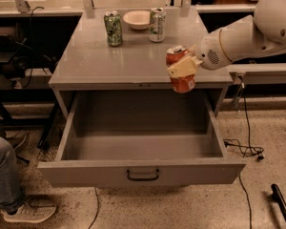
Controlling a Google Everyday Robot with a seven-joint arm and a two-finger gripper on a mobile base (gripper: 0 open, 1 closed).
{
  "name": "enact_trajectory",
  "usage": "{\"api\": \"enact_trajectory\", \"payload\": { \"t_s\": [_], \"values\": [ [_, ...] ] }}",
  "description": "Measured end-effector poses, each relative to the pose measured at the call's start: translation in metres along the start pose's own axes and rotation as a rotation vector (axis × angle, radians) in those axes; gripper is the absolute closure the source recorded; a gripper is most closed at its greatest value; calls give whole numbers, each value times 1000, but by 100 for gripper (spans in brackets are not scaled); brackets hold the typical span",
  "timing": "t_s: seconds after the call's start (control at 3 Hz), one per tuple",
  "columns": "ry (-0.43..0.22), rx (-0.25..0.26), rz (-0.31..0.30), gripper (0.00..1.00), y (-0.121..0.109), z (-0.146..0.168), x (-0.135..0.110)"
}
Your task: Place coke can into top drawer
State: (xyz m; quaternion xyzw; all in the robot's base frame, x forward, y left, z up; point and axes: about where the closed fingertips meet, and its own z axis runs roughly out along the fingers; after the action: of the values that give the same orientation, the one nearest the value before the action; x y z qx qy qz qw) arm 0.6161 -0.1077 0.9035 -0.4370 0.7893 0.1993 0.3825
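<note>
The robot's gripper needs to let go of the coke can, now held upright over the open drawer, on the middle of the drawer's bottom point(133, 133), just behind the dark handle.
The coke can point(182, 82) is red-orange with a silver top and hangs upright in the air. My gripper point(183, 69) is shut on its middle, with the white arm reaching in from the right. The can is held at the front right edge of the cabinet top, over the back right part of the top drawer point(142, 171). The drawer is pulled wide open, grey, with a dark handle point(143, 175) at the centre of its front panel. Nothing lies inside it.
On the grey cabinet top point(109, 61) stand a green can point(113, 28), a white bowl point(137, 19) and a silver-white can point(157, 24), all at the back. A person's leg and shoe point(12, 185) are at the lower left. Cables run on the floor at the right point(245, 149).
</note>
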Motion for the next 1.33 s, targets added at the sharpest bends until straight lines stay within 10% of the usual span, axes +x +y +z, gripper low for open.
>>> {"api": "enact_trajectory", "payload": {
  "t_s": [1.33],
  "values": [
    [203, -186, 92, 100, 94, 137, 95]
  ]
}}
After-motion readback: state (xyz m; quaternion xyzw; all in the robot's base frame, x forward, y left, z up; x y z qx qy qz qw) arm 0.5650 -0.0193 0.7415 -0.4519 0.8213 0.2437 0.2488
